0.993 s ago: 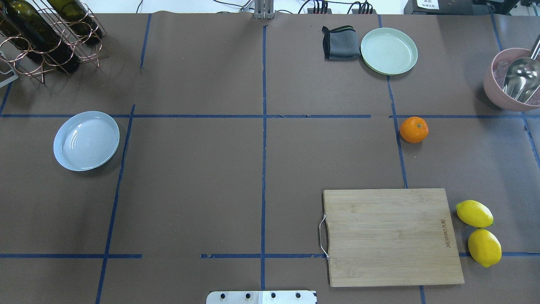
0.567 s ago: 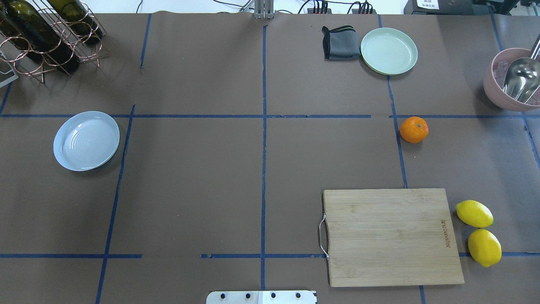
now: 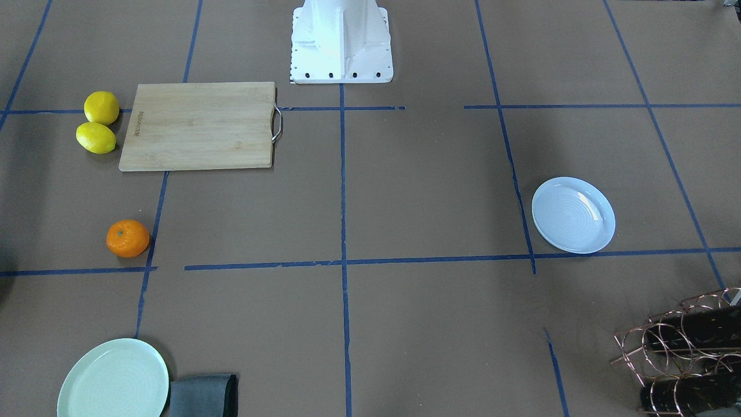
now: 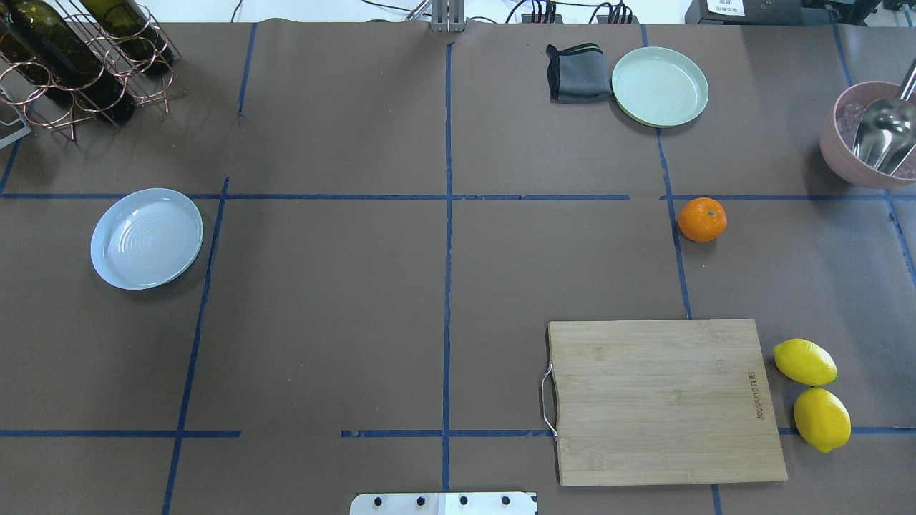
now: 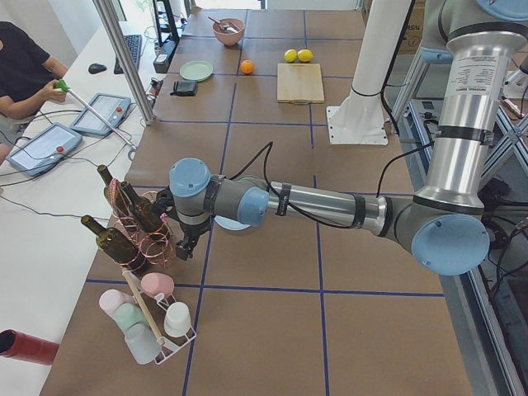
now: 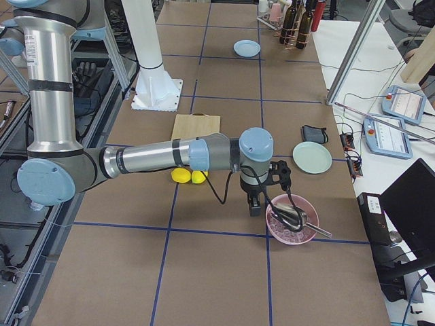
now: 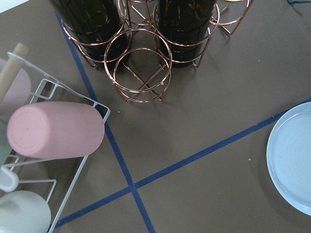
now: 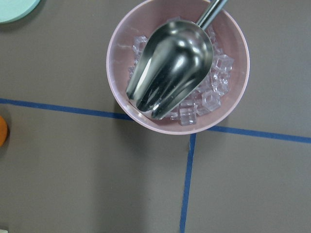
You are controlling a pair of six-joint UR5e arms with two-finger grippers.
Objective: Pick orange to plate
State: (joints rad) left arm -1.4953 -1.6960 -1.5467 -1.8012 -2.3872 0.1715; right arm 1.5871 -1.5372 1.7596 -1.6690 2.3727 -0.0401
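Observation:
Next, I move my left gripper to the pale bluish plate and close it on the plate's rim (image 3: 612,204) (image 7: 275,182), on the side farthest from the orange.
The orange (image 4: 702,219) lies on the brown table on my right side, beyond the cutting board; the front view has this orange (image 3: 127,238) at left. The pale bluish plate (image 4: 147,239) sits bare far off on my left side. Neither gripper shows in the overhead or front view. The left gripper (image 5: 188,246) hangs near the wine rack, beside the plate (image 7: 291,165); it is open. The right gripper (image 6: 255,205) hangs by the pink bowl, and it is open. A sliver of the orange (image 8: 1,131) shows at the right wrist view's left edge.
A bamboo cutting board (image 4: 665,400) and two lemons (image 4: 804,361) lie near the robot on the right. A mint plate (image 4: 660,86) and grey cloth (image 4: 578,73) are at the far edge. Pink bowl (image 4: 837,161) holds ice and a scoop. Wine rack (image 4: 79,57) far left.

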